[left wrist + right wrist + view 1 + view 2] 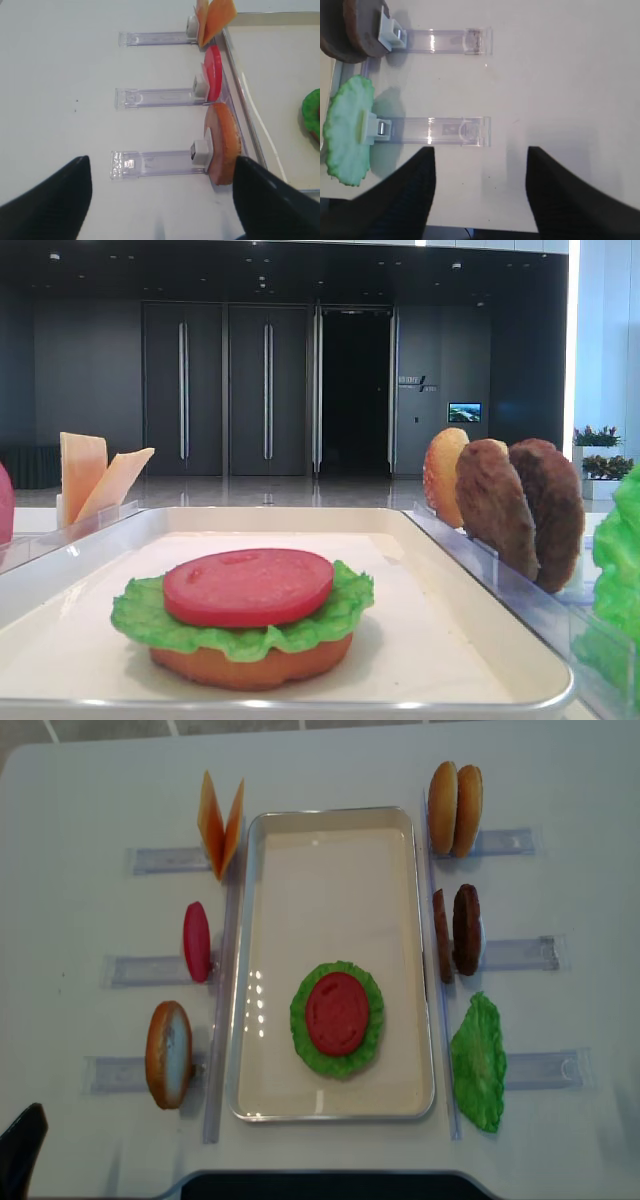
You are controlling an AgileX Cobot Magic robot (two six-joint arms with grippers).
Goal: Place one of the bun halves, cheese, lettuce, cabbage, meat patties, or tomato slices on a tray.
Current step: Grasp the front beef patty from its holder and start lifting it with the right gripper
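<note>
The robot's right gripper needs to next go to the meat patty nearest the tray and close on the patty's top edge (442,923).
On the cream tray (330,818) lies a stack: bun half (250,665), lettuce (300,1020), tomato slice (337,1012) on top. My left gripper (162,162) hangs open and empty over the table left of the tray, its right finger next to a bun half (225,142) standing in a rack. A tomato slice (213,72) and cheese (215,17) stand in the racks beyond. My right gripper (480,150) is open and empty over bare table, to the right of the racked lettuce (347,130) and meat patties (345,35). Cabbage is out of view.
Clear plastic racks (130,1072) flank the tray on both sides. On the right side stand two bun halves (455,795), two patties (457,930) and a lettuce leaf (480,1062). The table's front edge (320,1180) runs just below the tray.
</note>
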